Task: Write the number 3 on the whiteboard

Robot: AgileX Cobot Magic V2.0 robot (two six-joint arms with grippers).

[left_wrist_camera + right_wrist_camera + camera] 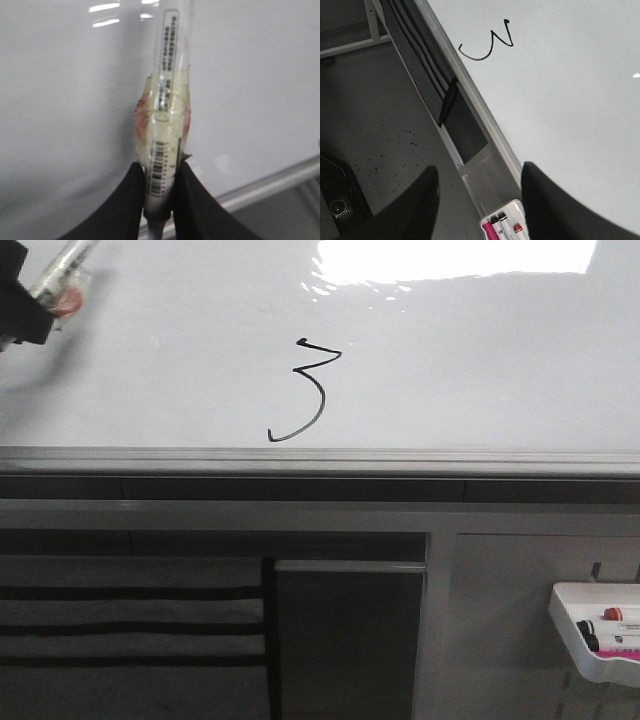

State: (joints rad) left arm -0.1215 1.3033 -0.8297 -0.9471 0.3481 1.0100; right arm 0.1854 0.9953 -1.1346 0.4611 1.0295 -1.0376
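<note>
Next, my left gripper sets the white marker on the bare whiteboard (12,328), above the whiteboard's grey edge strip, far from the 3.
A thin black number 3 (308,390) is drawn on the whiteboard (480,370), near its grey lower edge strip (320,460). It also shows in the right wrist view (490,44). My left gripper (40,302) is at the board's upper left, far from the 3, shut on a white marker (167,115) wrapped in tape, with a barcode label. Its tip is out of view. My right gripper (479,187) is open and empty, off the board above the marker tray (506,224).
A small white tray (600,632) with several markers hangs at the lower right below the board. A dark frame and a striped panel (130,625) lie under the board's edge. Bright glare (455,260) covers the board's top.
</note>
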